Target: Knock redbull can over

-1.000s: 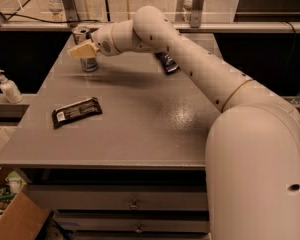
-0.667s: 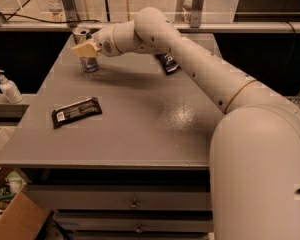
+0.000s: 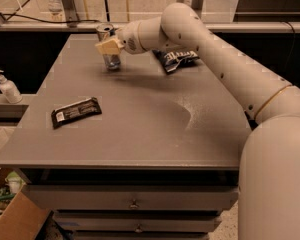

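My gripper is going to place the redbull can. It will let go of it on the grey table [image 3: 142, 74] between the black bar and the chip bag.
The redbull can [image 3: 111, 60] stands on the far left part of the grey table [image 3: 140, 129], about upright, with its shiny top rim showing. My gripper [image 3: 108, 45] is at the can's upper half, reaching in from the right and touching it; its tan tip covers the can's middle. The arm stretches from the lower right across the table's far side.
A flat black wrapped bar [image 3: 76, 112] lies on the table's left front. A dark blue chip bag [image 3: 176, 59] lies behind the arm, right of the can. A soap bottle [image 3: 8, 87] stands off the table's left edge. Drawers are below the front edge.
The can and my gripper have shifted together to the right along the table's far side. The can is still standing. The bar and the bag have not moved.
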You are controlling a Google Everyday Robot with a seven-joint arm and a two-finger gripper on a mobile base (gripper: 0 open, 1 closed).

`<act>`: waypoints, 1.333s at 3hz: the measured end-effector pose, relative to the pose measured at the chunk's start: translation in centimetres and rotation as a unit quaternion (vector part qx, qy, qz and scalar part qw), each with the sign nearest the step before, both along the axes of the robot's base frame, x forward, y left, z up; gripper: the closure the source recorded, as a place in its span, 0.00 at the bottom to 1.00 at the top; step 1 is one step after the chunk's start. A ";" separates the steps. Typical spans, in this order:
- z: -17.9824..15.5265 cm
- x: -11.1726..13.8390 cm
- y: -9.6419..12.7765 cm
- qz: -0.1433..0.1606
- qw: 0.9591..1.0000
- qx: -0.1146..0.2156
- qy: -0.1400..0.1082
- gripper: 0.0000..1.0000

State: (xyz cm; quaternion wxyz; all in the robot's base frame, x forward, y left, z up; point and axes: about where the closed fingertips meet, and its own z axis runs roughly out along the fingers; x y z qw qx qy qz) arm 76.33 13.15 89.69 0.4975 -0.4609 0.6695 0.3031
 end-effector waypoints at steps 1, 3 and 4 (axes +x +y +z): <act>0.9 -1.5 -5.9 -0.019 0.999 -0.023 -0.010 1.00; 1.8 -4.7 -14.0 -0.019 0.987 -0.158 -0.024 1.00; 2.1 -6.1 -16.6 0.000 0.974 -0.226 -0.024 1.00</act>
